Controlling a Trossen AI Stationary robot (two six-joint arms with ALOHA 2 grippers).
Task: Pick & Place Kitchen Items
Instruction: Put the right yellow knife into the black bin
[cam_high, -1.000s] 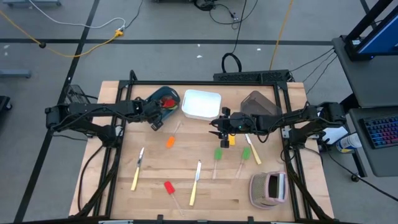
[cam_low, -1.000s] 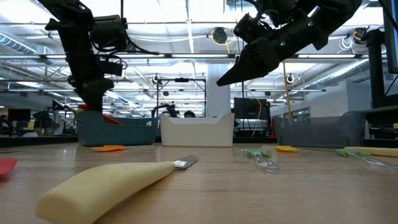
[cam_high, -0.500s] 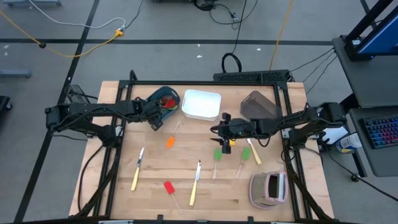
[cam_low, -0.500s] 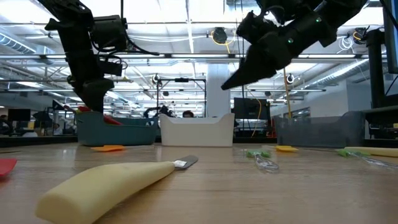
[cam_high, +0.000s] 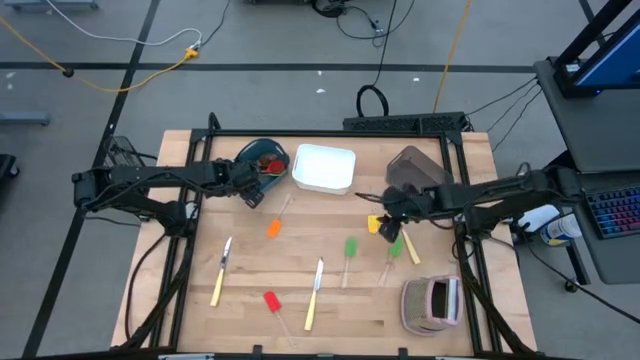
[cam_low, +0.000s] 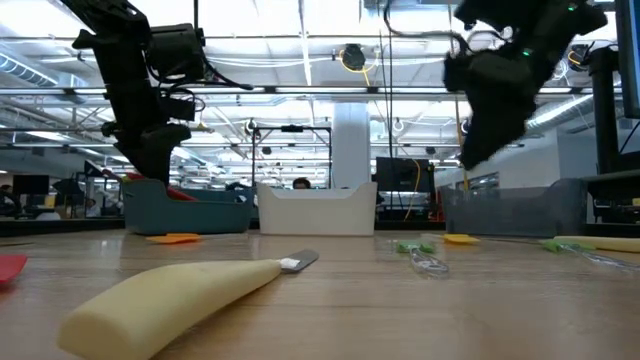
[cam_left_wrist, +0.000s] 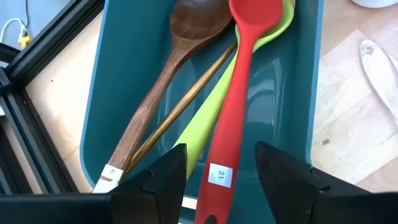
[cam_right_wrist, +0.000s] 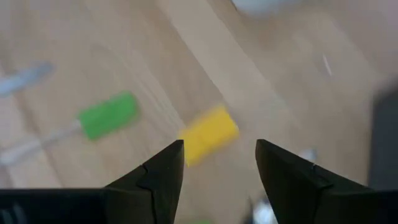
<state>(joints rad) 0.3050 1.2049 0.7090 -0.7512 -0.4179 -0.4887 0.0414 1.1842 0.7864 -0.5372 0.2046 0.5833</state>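
Note:
I need to next close my right gripper on the knife's pale handle (cam_high: 407, 240), near its blade, where the knife lies between the green spatula and the black bin.
My left gripper (cam_high: 252, 188) is open over the near end of the teal bin (cam_left_wrist: 99, 93). In the bin lie a red spoon (cam_left_wrist: 239, 87), a green spoon (cam_left_wrist: 202, 124), a wooden spoon (cam_left_wrist: 180, 62) and a brass spoon (cam_left_wrist: 177, 112). The fingers stand on either side of the red spoon's handle end. My right gripper (cam_high: 392, 222) is open and empty, pointing down above the table, over a yellow spatula (cam_right_wrist: 208, 142) with a green spatula (cam_right_wrist: 107, 115) beside it.
On the table lie an orange spatula (cam_high: 274, 228), green spatulas (cam_high: 350, 247), a red spatula (cam_high: 270, 300) and three pale-handled knives (cam_high: 222, 270) (cam_high: 314, 292). A white bin (cam_high: 324, 168) and a brown bin (cam_high: 415, 168) stand at the back. A pink-grey striped object (cam_high: 432, 303) sits near right.
My right gripper has gone toward the table's right edge, from beside the white bin to above the yellow spatula, and has tipped from slanting to pointing more steeply down. It has stayed open and empty.

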